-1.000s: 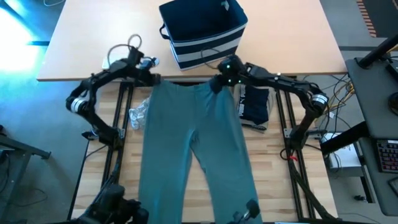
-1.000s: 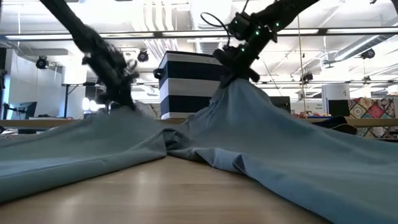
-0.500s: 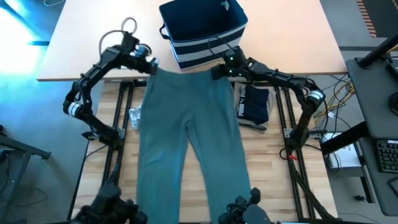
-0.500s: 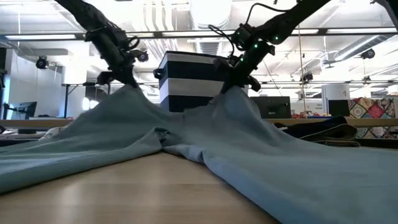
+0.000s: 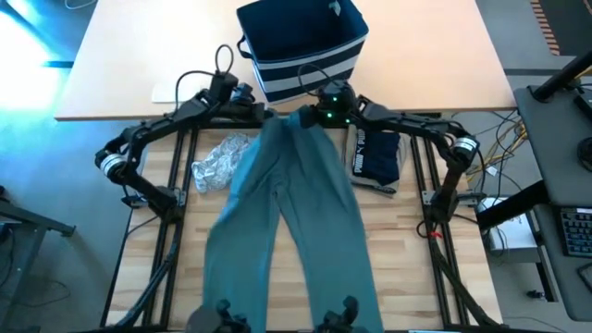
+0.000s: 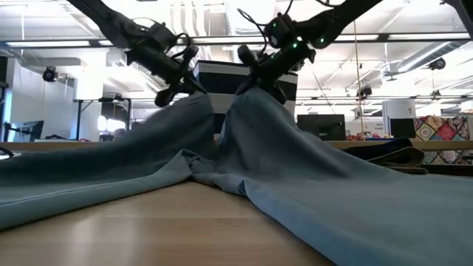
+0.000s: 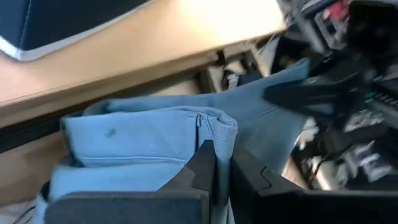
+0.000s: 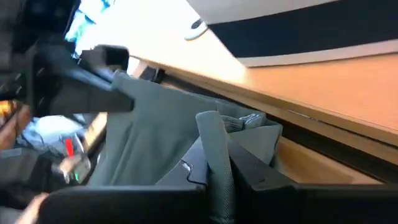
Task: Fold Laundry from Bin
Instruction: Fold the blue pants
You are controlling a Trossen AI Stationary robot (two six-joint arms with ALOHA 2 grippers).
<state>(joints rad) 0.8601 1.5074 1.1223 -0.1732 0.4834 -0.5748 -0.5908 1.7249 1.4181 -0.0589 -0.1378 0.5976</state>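
Note:
Both grippers pinch the trousers' bunched waistband, so the robot's right gripper should open and take the waistband (image 7: 217, 123) beside the left gripper to free the left gripper.
The large teal-green trousers (image 5: 287, 213) lie with their legs stretched toward the table's near edge and the waistband raised at the far end. My left gripper (image 5: 262, 113) and my right gripper (image 5: 310, 117) are each shut on a waistband corner, close together just in front of the navy striped bin (image 5: 301, 46). The low view shows both corners lifted (image 6: 222, 103) and the legs resting on the table (image 6: 222, 185). A dark navy garment with white print (image 5: 376, 153) lies at the right, a grey-white patterned one (image 5: 215, 162) at the left. My left gripper pinches the waistband's left corner (image 7: 214, 134) between its two fingers, over a bunched fold of several layers. That corner is lifted clear and the cloth slopes down to the table. My right gripper pinches the waistband's right corner (image 8: 214, 134) between its two fingers, over a rolled fold. That corner is lifted and the cloth hangs from it toward the table.
The bin stands on the far lighter tabletop (image 5: 139, 74), just beyond both grippers. The navy garment and the patterned garment flank the trousers. Cables run beside the right arm (image 5: 435, 129).
Both grippers have moved toward each other, bringing the two waistband corners close together in front of the bin. The trousers' upper part has narrowed and folded lengthwise, uncovering the patterned garment on the left. The legs stay stretched toward the near edge.

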